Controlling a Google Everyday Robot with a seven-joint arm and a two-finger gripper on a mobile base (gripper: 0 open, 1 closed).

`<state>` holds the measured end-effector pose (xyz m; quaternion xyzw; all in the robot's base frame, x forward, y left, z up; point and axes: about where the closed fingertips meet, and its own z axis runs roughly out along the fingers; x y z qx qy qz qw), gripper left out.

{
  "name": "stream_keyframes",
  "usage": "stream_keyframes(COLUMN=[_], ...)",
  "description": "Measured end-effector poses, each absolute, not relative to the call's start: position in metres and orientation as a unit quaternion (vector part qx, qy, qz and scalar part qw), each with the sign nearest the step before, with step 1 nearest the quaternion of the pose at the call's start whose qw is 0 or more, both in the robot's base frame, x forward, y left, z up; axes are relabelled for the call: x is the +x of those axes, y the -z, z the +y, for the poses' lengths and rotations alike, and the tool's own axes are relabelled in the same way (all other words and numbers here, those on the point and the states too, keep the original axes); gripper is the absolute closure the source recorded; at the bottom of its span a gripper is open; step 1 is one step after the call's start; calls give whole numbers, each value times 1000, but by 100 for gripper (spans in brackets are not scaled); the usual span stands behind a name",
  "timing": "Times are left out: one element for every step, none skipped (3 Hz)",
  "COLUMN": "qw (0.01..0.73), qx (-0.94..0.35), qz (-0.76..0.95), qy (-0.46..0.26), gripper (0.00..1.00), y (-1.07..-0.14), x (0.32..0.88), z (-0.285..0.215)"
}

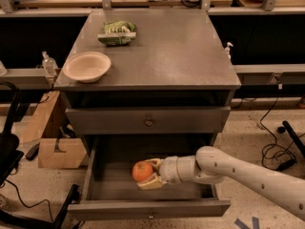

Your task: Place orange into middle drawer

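I need to lower the orange, now still held well above the middle drawer's bottom, and then release it from my gripper on the open drawer's bottom [136,174], at a spot a little toward the cardboard box from the drawer's centre.
The orange [142,171] is round and reddish-orange and is held over the open middle drawer [147,208], near its left-centre. My gripper [148,173] reaches in from the right on a white arm, and its beige fingers [151,183] close around the orange from the right side. How high the orange is over the drawer floor is unclear; I cannot tell if it touches it. The drawer is pulled fully out below the upper knobbed front [148,121].
A beige bowl [87,66] and a green snack bag [117,32] lie on the cabinet top [181,56]. A cardboard box [59,151] stands left of the drawer. Cables run on the floor at the right. A dark chair base is at the far left.
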<state>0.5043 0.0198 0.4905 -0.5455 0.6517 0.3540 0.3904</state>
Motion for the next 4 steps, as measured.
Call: stream_keyframes(qw=[371,344,325,318], qx=[-536,-527,-526,-527], qz=[670,694,712,724], qy=[-355,-349,-333,-313], gripper=[100,100,100,100], y=[-460,-418,-382,-359], x=[518,538,552,558], z=[27,38,44,47])
